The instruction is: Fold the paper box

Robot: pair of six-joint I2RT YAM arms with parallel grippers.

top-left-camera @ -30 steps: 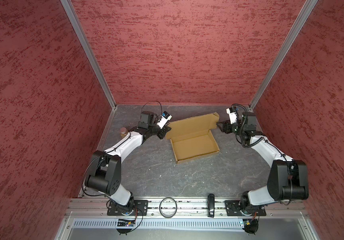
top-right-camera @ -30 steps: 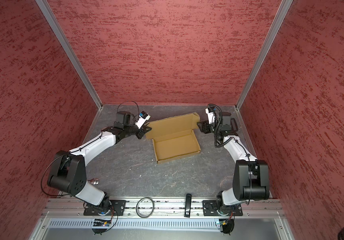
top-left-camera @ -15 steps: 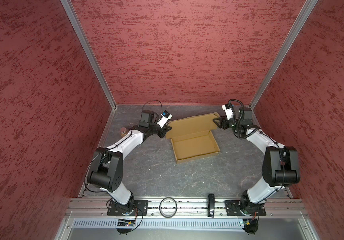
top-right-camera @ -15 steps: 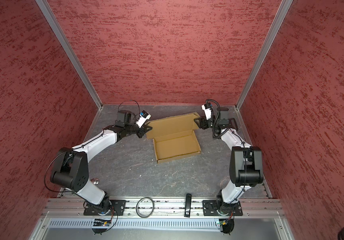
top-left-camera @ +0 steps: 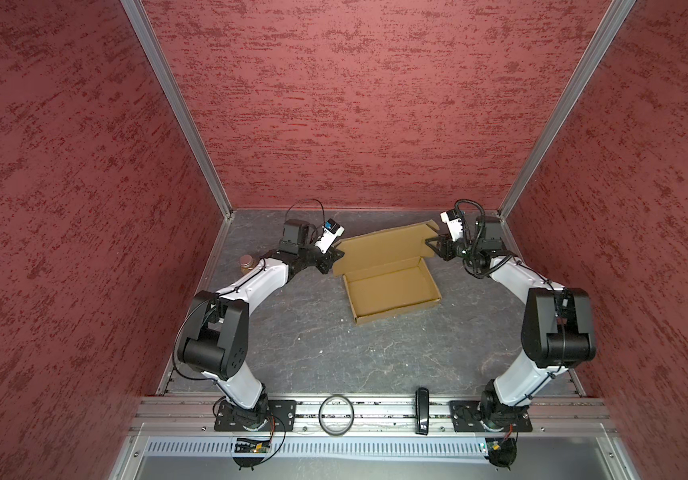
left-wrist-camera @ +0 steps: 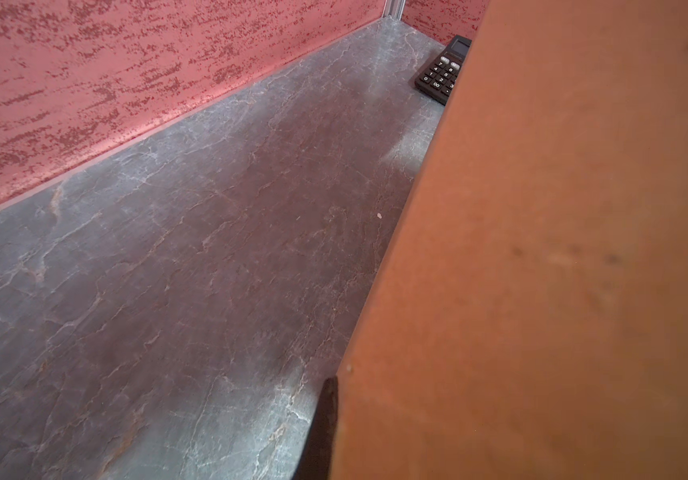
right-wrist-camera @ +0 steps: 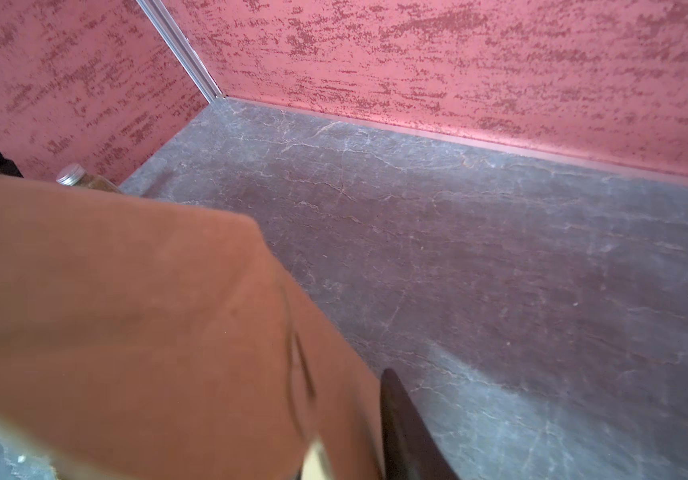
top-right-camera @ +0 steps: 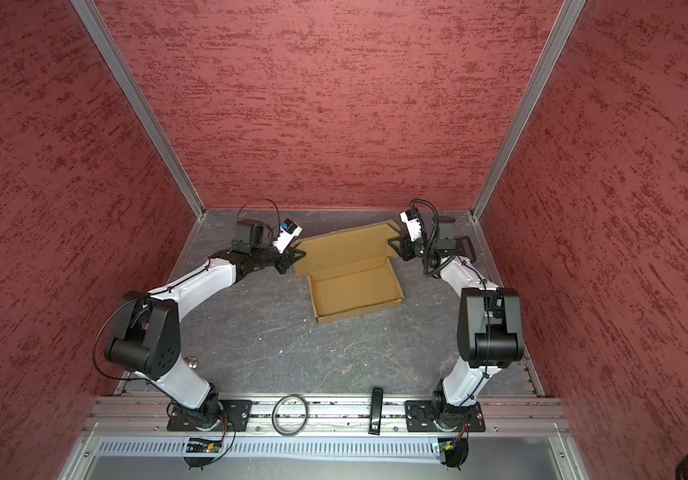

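The paper box lies crooked with its lid slanting, so next I turn the box square and my left gripper needs to regrip the lid's edge (top-left-camera: 339, 265) before folding.
The paper box (top-left-camera: 392, 291) (top-right-camera: 356, 291) is brown cardboard, lying open as a shallow tray at the middle back of the table. Its lid (top-left-camera: 379, 249) stands raised behind the tray. My left gripper (top-left-camera: 334, 259) (top-right-camera: 294, 257) is shut on the lid's left edge. In the left wrist view the cardboard (left-wrist-camera: 562, 270) fills the side and only one dark finger (left-wrist-camera: 325, 419) shows beside it. My right gripper (top-left-camera: 433, 245) (top-right-camera: 396, 245) is closing on the lid's right corner flap. In the right wrist view one finger (right-wrist-camera: 404, 436) lies against the cardboard (right-wrist-camera: 126, 311); the other finger is hidden.
A black calculator (left-wrist-camera: 442, 70) lies near the back right corner behind the lid. A small jar with a metal cap (top-left-camera: 246, 262) (right-wrist-camera: 71, 173) stands by the left wall. A black ring (top-left-camera: 336, 415) and a black bar (top-left-camera: 422, 409) sit on the front rail.
My right gripper has moved in to the lid's right corner and its jaws have narrowed onto the flap. The left gripper has kept its hold, and the lid stands slightly higher.
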